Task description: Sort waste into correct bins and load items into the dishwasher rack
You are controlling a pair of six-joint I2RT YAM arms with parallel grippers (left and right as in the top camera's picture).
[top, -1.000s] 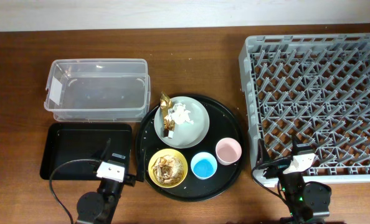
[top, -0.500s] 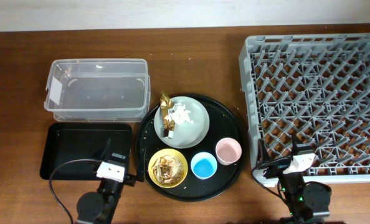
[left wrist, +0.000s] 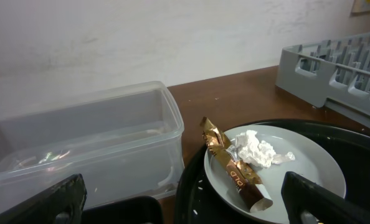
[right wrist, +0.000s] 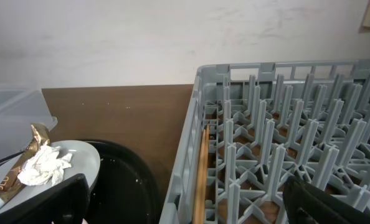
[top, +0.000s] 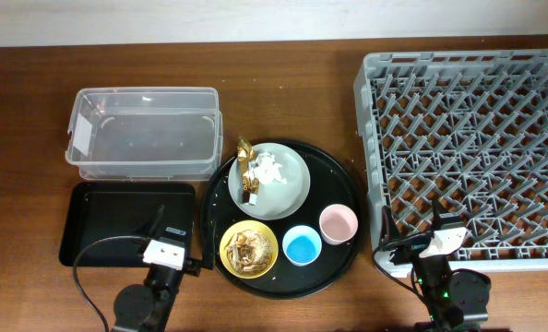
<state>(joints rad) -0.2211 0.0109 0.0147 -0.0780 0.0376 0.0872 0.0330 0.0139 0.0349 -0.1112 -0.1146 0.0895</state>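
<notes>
My left gripper should go to the blue cup next and close on the cup's rim (top: 285,244) beside the yellow bowl.
A pale grey-green plate (top: 268,180) on the round black tray (top: 340,190) carries a gold foil wrapper (top: 247,171) and white tissue (top: 272,170). They also show in the left wrist view, the wrapper (left wrist: 232,163) beside the tissue (left wrist: 255,148). A yellow bowl (top: 248,248) holds brownish scraps. A blue cup (top: 302,245) and a pink cup (top: 338,223) stand beside it. The clear tub (top: 143,133) and the shallow black tray (top: 126,221) lie at the left. The grey rack (top: 468,148) is at the right. My left gripper (left wrist: 185,205) and right gripper (right wrist: 188,202) are open and empty at the table's front edge.
The rack's near wall (right wrist: 188,162) stands close to the right gripper. The round tray's rim (left wrist: 191,180) lies between the left gripper's fingers. A pale wall runs behind the table.
</notes>
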